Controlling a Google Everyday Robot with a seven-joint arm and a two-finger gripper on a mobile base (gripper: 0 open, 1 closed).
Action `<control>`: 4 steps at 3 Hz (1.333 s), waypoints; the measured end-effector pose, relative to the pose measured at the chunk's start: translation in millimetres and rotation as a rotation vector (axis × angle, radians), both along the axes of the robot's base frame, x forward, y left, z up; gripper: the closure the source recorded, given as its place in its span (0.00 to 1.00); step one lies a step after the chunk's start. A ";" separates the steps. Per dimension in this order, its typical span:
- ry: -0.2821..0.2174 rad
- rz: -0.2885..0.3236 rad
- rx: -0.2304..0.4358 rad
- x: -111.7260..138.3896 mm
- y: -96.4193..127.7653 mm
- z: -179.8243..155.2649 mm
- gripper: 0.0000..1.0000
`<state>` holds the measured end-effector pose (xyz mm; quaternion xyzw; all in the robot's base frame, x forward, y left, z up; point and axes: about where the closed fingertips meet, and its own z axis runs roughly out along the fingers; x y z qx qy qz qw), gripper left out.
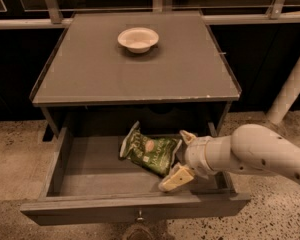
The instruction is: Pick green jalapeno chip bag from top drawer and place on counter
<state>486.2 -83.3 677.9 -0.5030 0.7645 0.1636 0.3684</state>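
The gripper will grip the bottom end (pixel 169 157) of the green jalapeno chip bag, opposite its white top edge.
The green jalapeno chip bag (pixel 150 151) lies flat on the floor of the open top drawer (pixel 90 171), near its middle. Its white top edge points to the back left. The drawer is pulled fully out, its knob (pixel 139 216) at the front centre. My gripper (pixel 179 156) reaches in from the right, just right of the bag at its right edge. Its two cream fingers (pixel 174 179) are spread apart, one toward the back and one toward the front, and hold nothing. The counter (pixel 90 74) is the grey cabinet top above the drawer.
A white bowl (pixel 138 38) sits at the back centre of the counter. My white arm (pixel 260 151) crosses the drawer's right wall. A railing runs behind the cabinet, and a white post (pixel 290 86) stands at the right. Speckled floor surrounds the cabinet.
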 end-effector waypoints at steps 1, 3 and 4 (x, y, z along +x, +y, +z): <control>-0.033 0.065 0.039 28.5 47.6 -9.1 0.00; -0.019 0.031 0.028 29.7 39.6 -16.4 0.00; -0.041 0.005 0.010 47.2 28.2 -23.4 0.00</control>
